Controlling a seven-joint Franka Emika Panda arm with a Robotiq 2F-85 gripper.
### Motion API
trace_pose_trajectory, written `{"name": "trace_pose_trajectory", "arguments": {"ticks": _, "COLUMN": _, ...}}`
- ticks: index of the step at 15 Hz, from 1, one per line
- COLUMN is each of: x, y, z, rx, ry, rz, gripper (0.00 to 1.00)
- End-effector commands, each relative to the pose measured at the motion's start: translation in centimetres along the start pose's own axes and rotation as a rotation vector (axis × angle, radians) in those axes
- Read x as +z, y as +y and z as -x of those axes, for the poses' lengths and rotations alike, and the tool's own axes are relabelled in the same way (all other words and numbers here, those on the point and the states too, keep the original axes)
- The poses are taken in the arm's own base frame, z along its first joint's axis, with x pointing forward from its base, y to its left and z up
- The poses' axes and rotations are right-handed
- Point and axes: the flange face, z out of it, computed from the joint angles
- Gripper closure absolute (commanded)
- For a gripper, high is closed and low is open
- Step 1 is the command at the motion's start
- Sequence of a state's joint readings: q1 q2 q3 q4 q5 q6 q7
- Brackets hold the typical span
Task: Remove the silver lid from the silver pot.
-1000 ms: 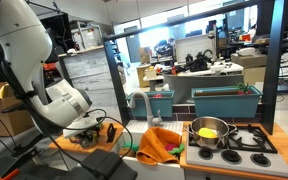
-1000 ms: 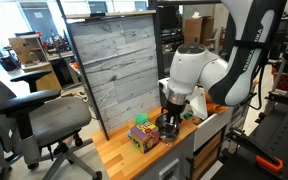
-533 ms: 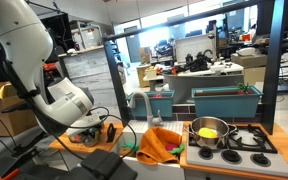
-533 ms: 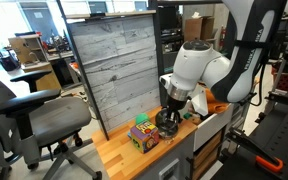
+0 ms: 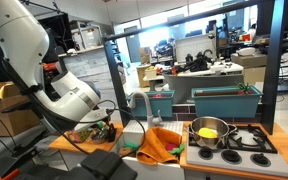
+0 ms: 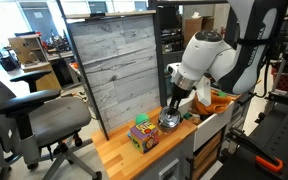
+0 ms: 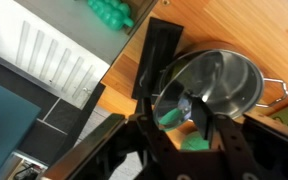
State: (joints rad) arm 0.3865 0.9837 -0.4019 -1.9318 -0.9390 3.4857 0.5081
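The silver lid is tilted steeply in my gripper over the silver pot, so next I lay it flat on the pot's rim and grip the lid's knob [image 7: 187, 103] before lifting.
The silver pot [image 7: 222, 78] stands open on the wooden counter [image 7: 134, 90]; it also shows in an exterior view [image 6: 169, 122]. My gripper [image 7: 176, 118] is shut on the silver lid [image 7: 170, 102] and holds it tilted just above the pot's near rim. The lid's shiny face reflects something green. In both exterior views the gripper [image 6: 173, 103] [image 5: 101, 129] hangs a little above the counter, over the pot. The lid itself is plain to make out in the second one.
A colourful toy block [image 6: 144, 134] sits beside the pot. A grey wood panel [image 6: 109, 62] stands behind. A white sink [image 7: 49, 55] and an orange cloth [image 5: 162, 143] lie nearby. A second pot with something yellow in it [image 5: 210, 131] sits on the stove [image 5: 252, 141].
The arm has risen and shifted slightly, and the gripper has lifted away from the pot with the lid in its fingers.
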Motion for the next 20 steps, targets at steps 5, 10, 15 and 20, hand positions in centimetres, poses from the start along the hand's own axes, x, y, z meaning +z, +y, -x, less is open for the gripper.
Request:
{"name": "trace_pose_trajectory", "arguments": {"ticks": 5, "x": -0.1, "y": -0.4, "z": 1.3, "rx": 0.046, "ry": -0.019, "rz": 0.010, "gripper": 0.80}}
{"name": "trace_pose_trajectory", "arguments": {"ticks": 10, "x": 0.3, "y": -2.1, "z": 2.1, "rx": 0.010, "ry": -0.048, "rz": -0.036, "gripper": 0.17}}
{"name": "trace_pose_trajectory", "arguments": {"ticks": 15, "x": 0.9, "y": -3.7, "z": 1.1, "rx": -0.029, "ry": -0.030, "rz": -0.044, "gripper": 0.00}}
{"name": "trace_pose_trajectory", "arguments": {"ticks": 20, "x": 1.4, "y": -4.5, "z": 0.1, "rx": -0.065, "ry": -0.005, "rz": -0.043, "gripper": 0.00}}
